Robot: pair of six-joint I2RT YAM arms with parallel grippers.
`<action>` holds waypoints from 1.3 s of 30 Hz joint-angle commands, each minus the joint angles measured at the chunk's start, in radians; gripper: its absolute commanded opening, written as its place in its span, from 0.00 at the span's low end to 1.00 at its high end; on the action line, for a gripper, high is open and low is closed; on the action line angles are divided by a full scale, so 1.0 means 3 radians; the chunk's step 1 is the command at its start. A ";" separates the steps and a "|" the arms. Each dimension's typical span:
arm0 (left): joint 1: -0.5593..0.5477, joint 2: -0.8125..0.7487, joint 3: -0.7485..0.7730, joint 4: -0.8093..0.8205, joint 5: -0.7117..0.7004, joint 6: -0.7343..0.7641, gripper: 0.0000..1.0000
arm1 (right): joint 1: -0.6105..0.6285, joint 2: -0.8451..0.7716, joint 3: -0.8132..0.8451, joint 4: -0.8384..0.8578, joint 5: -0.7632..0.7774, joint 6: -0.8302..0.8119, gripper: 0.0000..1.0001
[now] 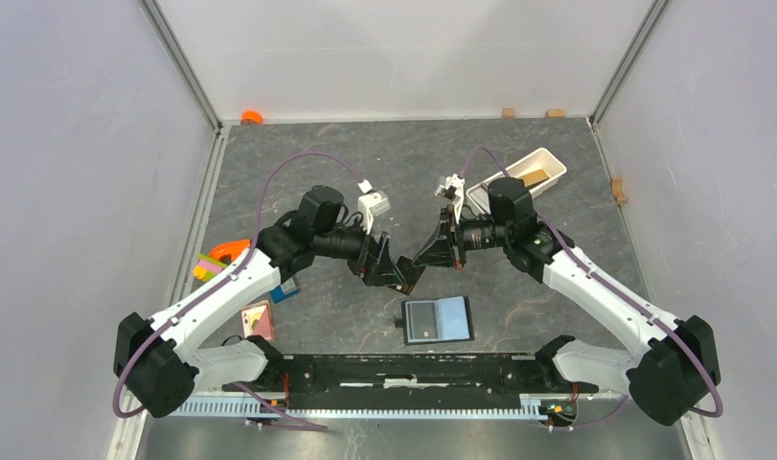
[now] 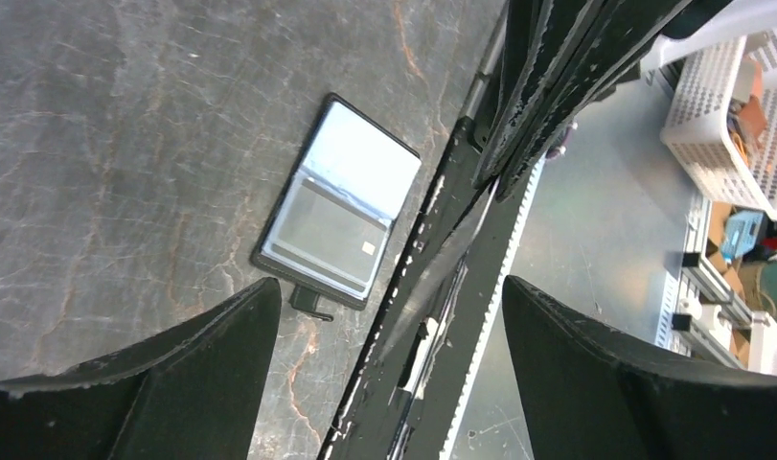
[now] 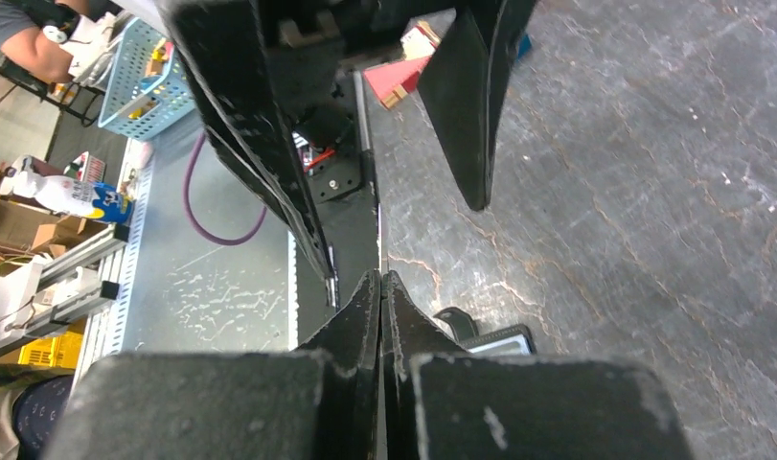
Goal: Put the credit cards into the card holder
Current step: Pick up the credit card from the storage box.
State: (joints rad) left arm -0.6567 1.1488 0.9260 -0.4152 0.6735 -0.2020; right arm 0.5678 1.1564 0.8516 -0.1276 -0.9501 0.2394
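Note:
The black credit card sits slanted in the robot's right gripper, so the left gripper needs to hold it while the right gripper takes it squarely by its long edge (image 1: 419, 279).
The black card holder (image 1: 439, 319) lies open on the table near the front edge, with clear plastic sleeves that look light blue in its right half. It also shows in the left wrist view (image 2: 338, 201) and partly in the right wrist view (image 3: 499, 337). My right gripper (image 1: 424, 261) is shut on a thin black credit card (image 1: 411, 278), held above the table just behind the holder. In the left wrist view the card (image 2: 442, 264) appears nearly edge-on between my fingers. My left gripper (image 1: 389, 271) is open, its fingers on either side of that card and apart from it.
A long white tray (image 1: 518, 177) with a tan flat piece (image 1: 535, 176) stands at the back right. A pink rectangle (image 1: 257, 316), a small blue block (image 1: 286, 287) and orange and coloured pieces (image 1: 221, 257) lie at the left. The black base rail (image 1: 413, 369) runs along the front.

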 commanded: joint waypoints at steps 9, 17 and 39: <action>-0.0189 0.0106 0.0059 0.0123 0.0639 0.0155 0.02 | 0.0017 -0.0054 0.0077 0.0273 -0.0035 0.0015 0.18; -0.0184 -0.0122 -0.0037 0.0502 0.0476 -0.0173 0.02 | 0.0014 -0.0457 -0.0586 0.1496 0.0360 0.0796 0.76; -0.0189 -0.0399 -0.0508 0.1609 0.0420 -0.1077 0.02 | 0.0144 -0.0418 -0.1353 0.3844 0.0324 0.2335 0.41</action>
State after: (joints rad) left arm -0.7132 1.0317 0.7895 -0.0410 0.7933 -0.4362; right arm 0.5850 1.0164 0.4427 0.9260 -0.8356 0.9028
